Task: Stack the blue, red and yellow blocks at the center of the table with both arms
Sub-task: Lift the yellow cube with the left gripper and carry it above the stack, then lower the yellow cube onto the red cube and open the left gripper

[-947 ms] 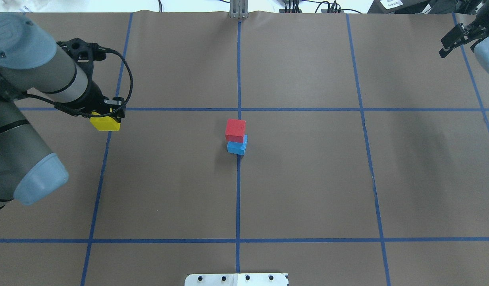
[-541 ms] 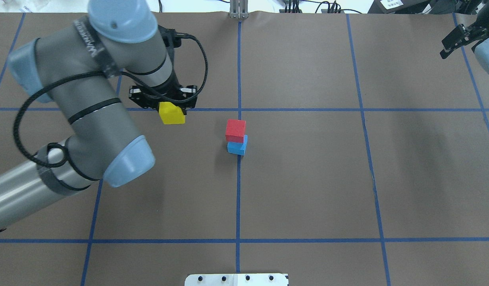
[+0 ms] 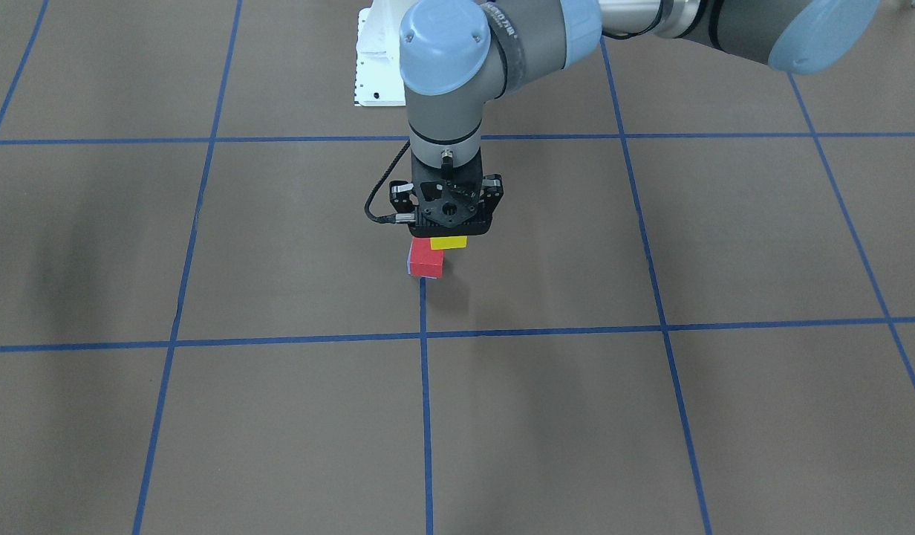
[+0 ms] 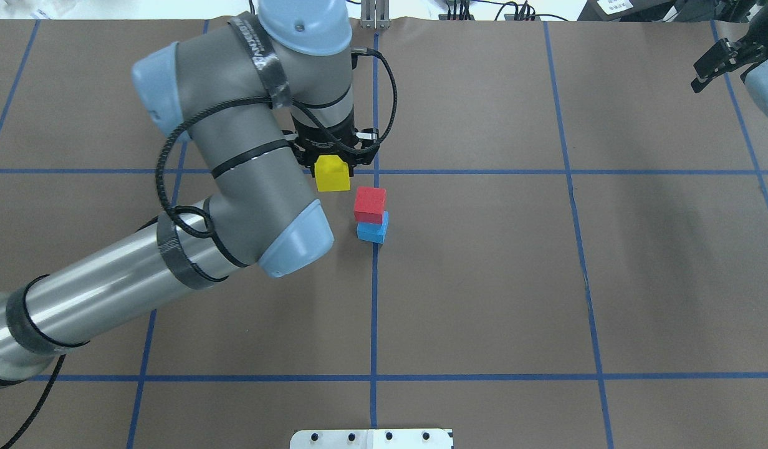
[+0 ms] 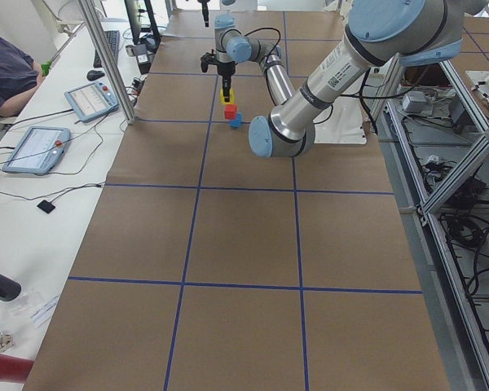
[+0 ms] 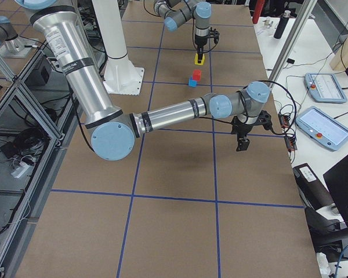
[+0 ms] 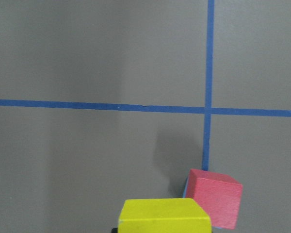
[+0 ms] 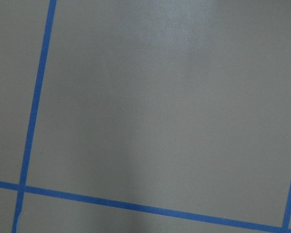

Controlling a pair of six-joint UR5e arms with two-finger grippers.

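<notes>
Next, my left gripper sets the yellow block down on top of the red block (image 3: 428,250) (image 7: 217,201).
A red block (image 4: 369,204) sits skewed on a blue block (image 4: 373,232) at the table's centre, by the crossing of the blue tape lines. My left gripper (image 4: 332,169) is shut on a yellow block (image 4: 332,174) and holds it above the table, just left of and behind the stack. In the front-facing view the yellow block (image 3: 448,242) hangs under the gripper, beside the red block (image 3: 426,259). The left wrist view shows the yellow block (image 7: 164,216) at the bottom, with the red block (image 7: 214,196) beside it. My right gripper (image 4: 694,75) is open and empty at the far right edge.
Blue tape lines divide the brown table cover (image 4: 484,280) into squares. A white base plate (image 4: 371,438) lies at the near edge. The left arm's elbow (image 4: 290,243) hangs over the table left of the stack. Tablets (image 6: 327,127) lie on a side desk.
My left arm has swung right from the table's left side, carrying the yellow block close to the stack. The stack and the right arm have not moved.
</notes>
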